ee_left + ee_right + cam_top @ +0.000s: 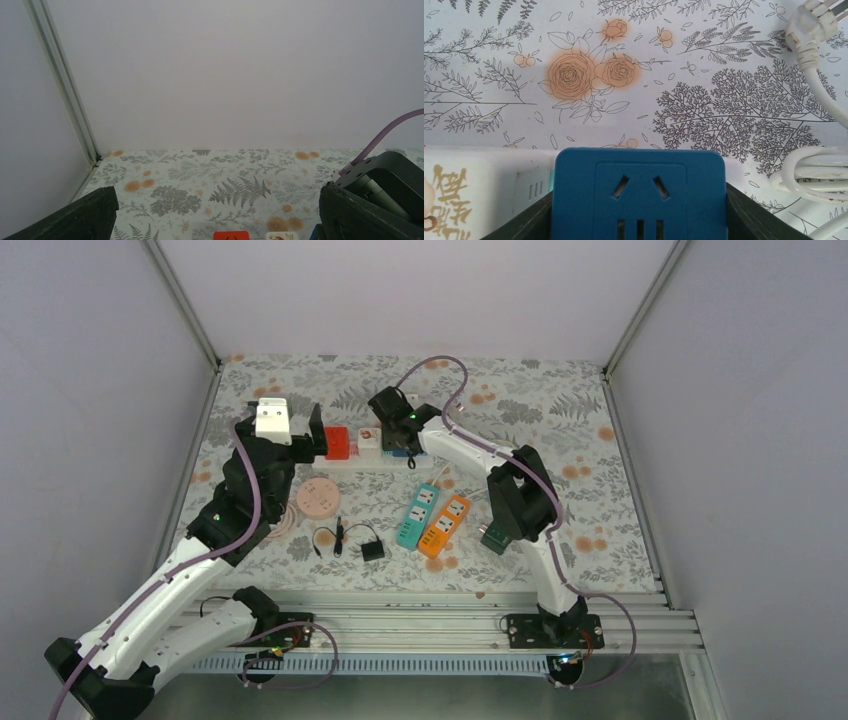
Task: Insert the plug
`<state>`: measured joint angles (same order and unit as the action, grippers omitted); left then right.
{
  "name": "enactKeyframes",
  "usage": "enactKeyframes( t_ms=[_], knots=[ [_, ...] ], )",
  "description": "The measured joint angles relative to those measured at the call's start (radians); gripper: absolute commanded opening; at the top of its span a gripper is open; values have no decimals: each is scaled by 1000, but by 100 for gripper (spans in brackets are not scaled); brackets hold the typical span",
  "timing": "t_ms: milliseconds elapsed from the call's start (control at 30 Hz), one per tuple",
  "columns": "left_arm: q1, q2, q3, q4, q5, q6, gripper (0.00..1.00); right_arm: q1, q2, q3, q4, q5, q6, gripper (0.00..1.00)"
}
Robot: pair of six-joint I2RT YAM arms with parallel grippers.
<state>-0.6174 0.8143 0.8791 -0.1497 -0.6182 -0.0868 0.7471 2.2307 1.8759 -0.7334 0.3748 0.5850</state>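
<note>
Next, my right gripper lets go of the blue socket adapter on the white power strip [411,430], next to the white adapter.
A white power strip [352,464] lies at the back of the table, carrying a red adapter [337,442] and a white adapter [369,439]. My right gripper [398,438] is shut on a blue socket adapter [639,195] at the strip's right end. In the right wrist view its dark fingers [526,222] press both sides of the adapter, and the white adapter [479,195] stands just to the left. My left gripper [318,438] is open high above the table. In the left wrist view the red adapter's top [231,235] shows small and far off at the bottom edge.
A teal power strip [417,515] and an orange one [445,526] lie mid-table. A round pinkish disc [319,498] and a black charger with its cable [372,550] lie in front. A white plug [809,25] and coiled white cord [819,170] lie right of the blue adapter.
</note>
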Motion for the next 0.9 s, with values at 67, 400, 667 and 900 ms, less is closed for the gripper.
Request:
enactKeyframes(
  t_ms=[67,400,667,900],
  knots=[
    [0,0,0,0,-3,0,100,3,3,2,1,8,-2,48],
    [0,10,0,-2,-29,0,100,13,15,-47,64,27,-19,44],
    [0,10,0,-3,-36,0,100,13,-16,-117,145,29,-27,46],
    [0,14,0,-2,-36,0,100,6,-14,-100,152,35,-55,46]
  ],
)
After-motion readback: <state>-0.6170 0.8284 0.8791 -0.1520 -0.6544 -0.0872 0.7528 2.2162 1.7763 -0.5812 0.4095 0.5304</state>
